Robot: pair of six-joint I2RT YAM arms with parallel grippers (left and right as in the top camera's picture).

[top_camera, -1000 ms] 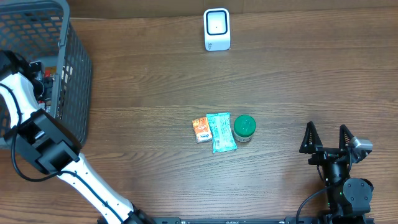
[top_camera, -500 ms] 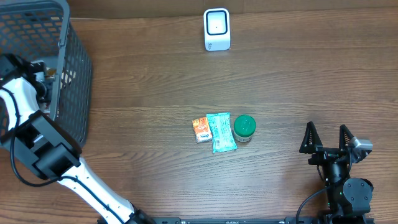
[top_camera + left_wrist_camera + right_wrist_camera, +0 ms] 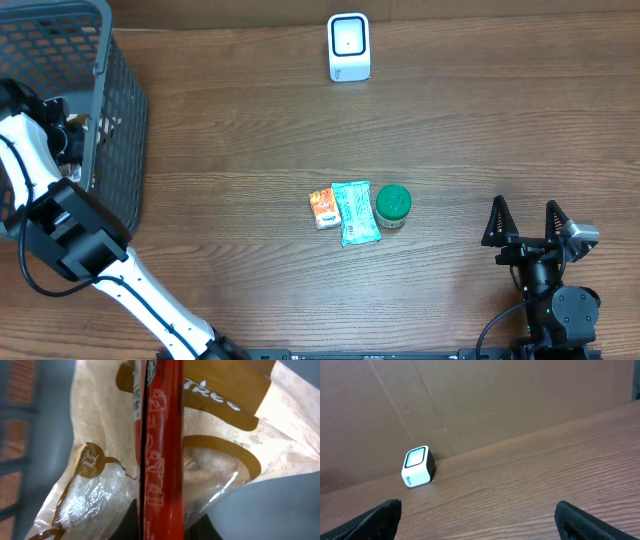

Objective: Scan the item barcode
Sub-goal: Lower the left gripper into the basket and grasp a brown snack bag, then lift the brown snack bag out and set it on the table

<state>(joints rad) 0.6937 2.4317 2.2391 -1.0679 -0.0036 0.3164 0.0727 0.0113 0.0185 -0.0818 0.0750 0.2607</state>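
Observation:
Next, my left gripper lets go of the red packet and dried-food bag on the bare table (image 3: 254, 208) beside the orange packet.
In the left wrist view a thin red packet (image 3: 162, 435) stands edge-on between the dark jaws of my left gripper (image 3: 160, 522), which is shut on it. A beige and clear dried-food bag (image 3: 95, 480) lies right behind it. From overhead the left gripper (image 3: 72, 132) is down inside the grey plastic basket (image 3: 128, 110), partly hidden by its wall. The white barcode scanner (image 3: 348, 46) stands at the far middle of the table, and it also shows as the scanner (image 3: 417, 467) in the right wrist view. My right gripper (image 3: 528, 222) rests open at the front right, with nothing between its fingers.
An orange packet (image 3: 323, 208), a teal packet (image 3: 355, 212) and a green-lidded jar (image 3: 392, 204) lie side by side mid-table. The basket fills the far left corner. A brown cardboard wall (image 3: 495, 395) backs the table.
The left gripper has shut on the red packet inside the basket, and the left arm shifted slightly. The right arm has not moved.

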